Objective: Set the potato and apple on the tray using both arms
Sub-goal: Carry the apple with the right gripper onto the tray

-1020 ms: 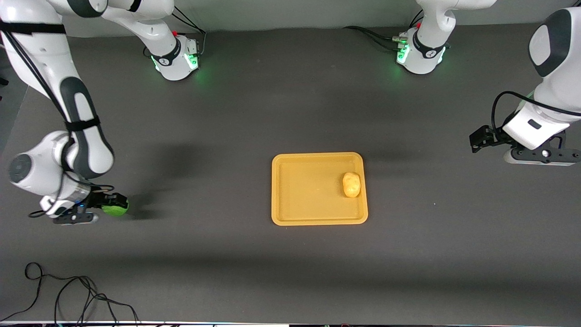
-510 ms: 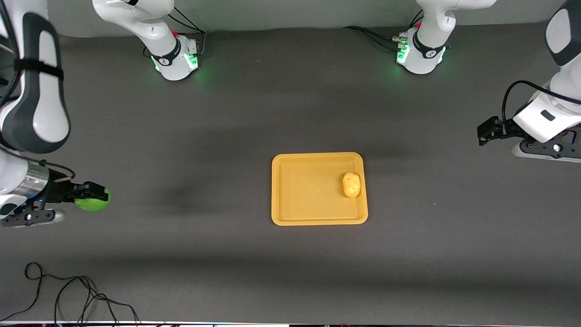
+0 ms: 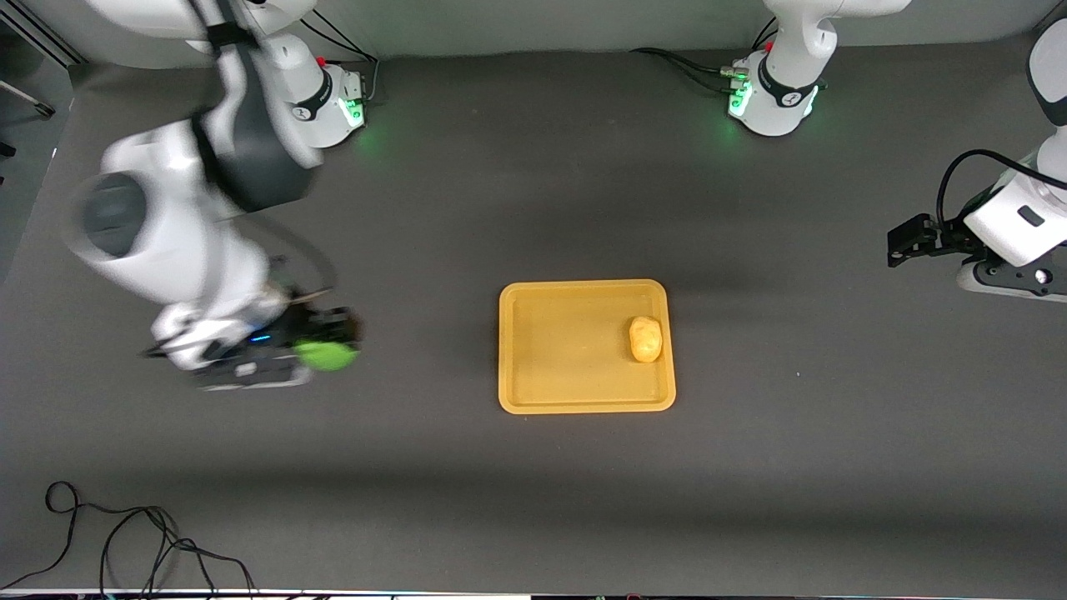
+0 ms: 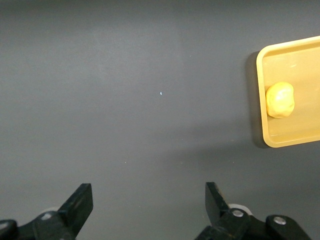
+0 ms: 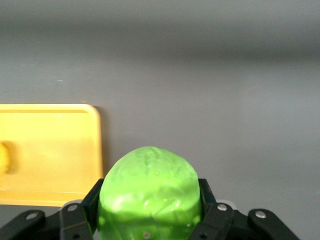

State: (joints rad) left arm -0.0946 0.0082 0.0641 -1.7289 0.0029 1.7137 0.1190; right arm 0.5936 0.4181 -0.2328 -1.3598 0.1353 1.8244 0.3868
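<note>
The robot's right gripper should release the green apple in the middle of the tray (image 3: 583, 348) (image 5: 45, 153), next to the potato.
The orange-yellow tray (image 3: 533, 400) lies mid-table. The yellow-tan potato (image 3: 645, 339) rests in it, near the rim toward the left arm's end; both show in the left wrist view, tray (image 4: 261, 120) and potato (image 4: 279, 99). My right gripper (image 3: 333, 337) is shut on the bright green apple (image 3: 327, 356) and holds it above the bare table, between the right arm's end and the tray. The apple (image 5: 149, 192) fills the lower middle of the right wrist view, with the tray (image 5: 95, 150) to the left of it. My left gripper (image 3: 904, 240) is open and empty, up over the table's left-arm end (image 4: 147, 202).
A black cable (image 3: 125, 542) loops on the table at the near corner of the right arm's end. The two arm bases (image 3: 321, 100) (image 3: 771, 96) stand along the table edge farthest from the front camera.
My right arm has lifted the apple and swung it from the table's right-arm end toward the tray. My left gripper has drifted slightly away from the tray.
</note>
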